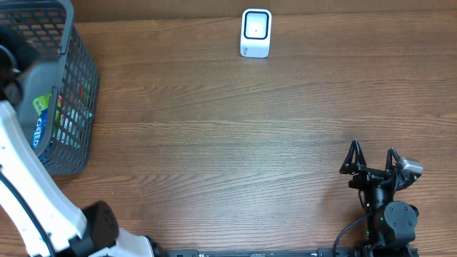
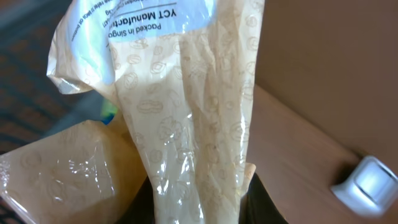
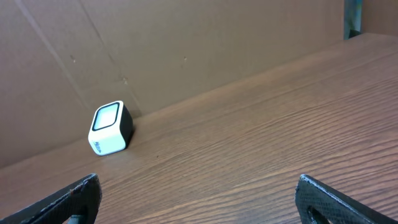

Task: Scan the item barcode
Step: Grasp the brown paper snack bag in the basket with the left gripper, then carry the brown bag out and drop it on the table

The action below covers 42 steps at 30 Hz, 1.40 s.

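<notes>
The robot's left gripper should release the beige packet on the bare table [image 1: 176, 123] between the grey basket and the white scanner.
The item, a beige printed plastic packet [image 2: 193, 118] with a white label at its top, fills the left wrist view. My left gripper [image 2: 199, 208] is shut on its middle, and the dark fingers [image 2: 268, 205] show on either side of it. In the overhead view the left arm [image 1: 18, 164] reaches into the grey basket [image 1: 75, 78] at the far left, where the gripper itself is hidden. The white scanner [image 1: 255, 32] stands at the back of the table, also in view as the scanner [image 3: 111, 127]. My right gripper [image 1: 371, 160] rests open and empty near the front right.
The other end of the held packet shows at the lower left of the left wrist view. Blue and green packs [image 1: 41, 118] show through the basket mesh. A brown cardboard wall [image 3: 186, 43] runs behind the scanner. The scanner [image 2: 368, 183] sits off to the right of the left gripper.
</notes>
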### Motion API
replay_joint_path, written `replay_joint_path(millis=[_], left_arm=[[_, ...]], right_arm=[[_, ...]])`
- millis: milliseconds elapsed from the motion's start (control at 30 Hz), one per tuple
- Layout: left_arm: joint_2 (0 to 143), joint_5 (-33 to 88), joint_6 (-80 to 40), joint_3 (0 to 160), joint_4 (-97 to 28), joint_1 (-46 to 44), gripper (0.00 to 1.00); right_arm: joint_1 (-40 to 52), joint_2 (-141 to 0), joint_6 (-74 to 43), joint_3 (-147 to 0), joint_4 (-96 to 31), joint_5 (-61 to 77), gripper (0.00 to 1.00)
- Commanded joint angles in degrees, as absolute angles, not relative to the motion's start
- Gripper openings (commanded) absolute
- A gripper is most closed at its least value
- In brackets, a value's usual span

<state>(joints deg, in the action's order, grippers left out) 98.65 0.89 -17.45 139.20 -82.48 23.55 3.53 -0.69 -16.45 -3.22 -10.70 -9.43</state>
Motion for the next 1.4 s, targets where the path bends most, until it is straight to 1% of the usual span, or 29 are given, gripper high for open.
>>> replay_joint_path(millis=[0, 133, 267, 733, 967, 1000, 1067, 1233, 1300, 1333, 1367], left_arm=[[100.03, 5.15, -14.83, 138.91, -85.73, 16.38, 0.04], [101.41, 4.54, -10.7, 137.67, -88.9, 8.23, 0.04], [104.6, 2.48, -10.24, 136.11, -90.89, 3.18, 0.04], [123.13, 2.57, -11.07, 123.24, -90.13, -4.6, 0.04], [126.89, 2.59, -11.38, 116.51, -85.71, -6.37, 0.04], [126.89, 2.57, -11.38, 116.01, -85.47, -6.48, 0.07], [126.89, 2.57, -11.33, 115.87, -85.52, -6.59, 0.17], [126.87, 2.57, -10.02, 115.87, -86.11, -6.57, 0.52], [126.87, 2.46, -9.02, 115.96, -86.39, -6.59, 0.74], [126.87, 2.35, -8.99, 116.16, -86.54, -6.57, 0.91], [126.85, 2.35, -8.99, 116.49, -86.63, -6.57, 1.0]], right_arm=[[3.9, -0.16, -16.27, -3.27, -10.44, -10.26, 1.0], [3.9, -0.16, -16.27, -3.27, -10.44, -10.26, 1.0], [3.9, -0.16, -16.27, -3.27, -10.44, -10.26, 1.0], [3.9, -0.16, -16.27, -3.27, -10.44, -10.26, 1.0], [3.9, -0.16, -16.27, -3.27, -10.44, -10.26, 1.0], [3.9, -0.16, -16.27, -3.27, -10.44, -10.26, 1.0], [3.9, -0.16, -16.27, -3.27, -10.44, -10.26, 1.0], [3.9, -0.16, -16.27, -3.27, -10.44, -10.26, 1.0], [3.9, -0.16, -16.27, -3.27, -10.44, -10.26, 1.0], [3.9, -0.16, -16.27, -3.27, -10.44, -10.26, 1.0], [3.9, -0.16, -16.27, -3.27, -10.44, -10.26, 1.0]])
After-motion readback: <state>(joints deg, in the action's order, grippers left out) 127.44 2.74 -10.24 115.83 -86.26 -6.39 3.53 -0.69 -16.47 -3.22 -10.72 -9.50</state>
